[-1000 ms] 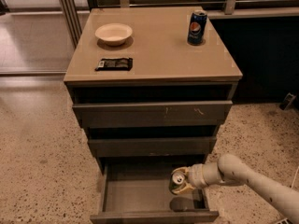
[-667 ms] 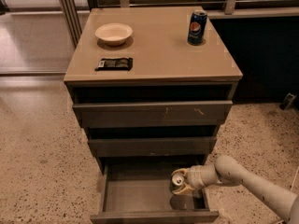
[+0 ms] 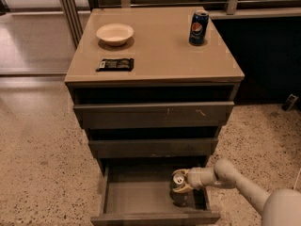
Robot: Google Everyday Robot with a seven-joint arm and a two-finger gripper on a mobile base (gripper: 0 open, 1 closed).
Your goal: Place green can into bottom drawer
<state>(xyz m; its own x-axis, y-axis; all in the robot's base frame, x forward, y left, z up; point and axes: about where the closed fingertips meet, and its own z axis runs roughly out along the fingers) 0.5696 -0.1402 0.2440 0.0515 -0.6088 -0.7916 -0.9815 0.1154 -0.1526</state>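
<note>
My gripper will release the green can on the bottom drawer's grey bottom (image 3: 176, 186), toward the back on the side of my arm.
The bottom drawer (image 3: 136, 197) is pulled open, showing its grey interior. The green can (image 3: 179, 190) stands upright inside the drawer at its right side, silver top with pull tab facing up. My gripper (image 3: 181, 181) reaches in from the right on a pale arm and is closed around the can's upper part. The can's lower body is dark and partly in shadow.
On the cabinet top are a white bowl (image 3: 114, 33), a dark flat packet (image 3: 115, 64) and a blue Pepsi can (image 3: 198, 28). The two upper drawers (image 3: 153, 114) are shut above the open one. Speckled floor lies on both sides.
The gripper with the can has lowered slightly and shifted a little left inside the drawer. Nothing else moved.
</note>
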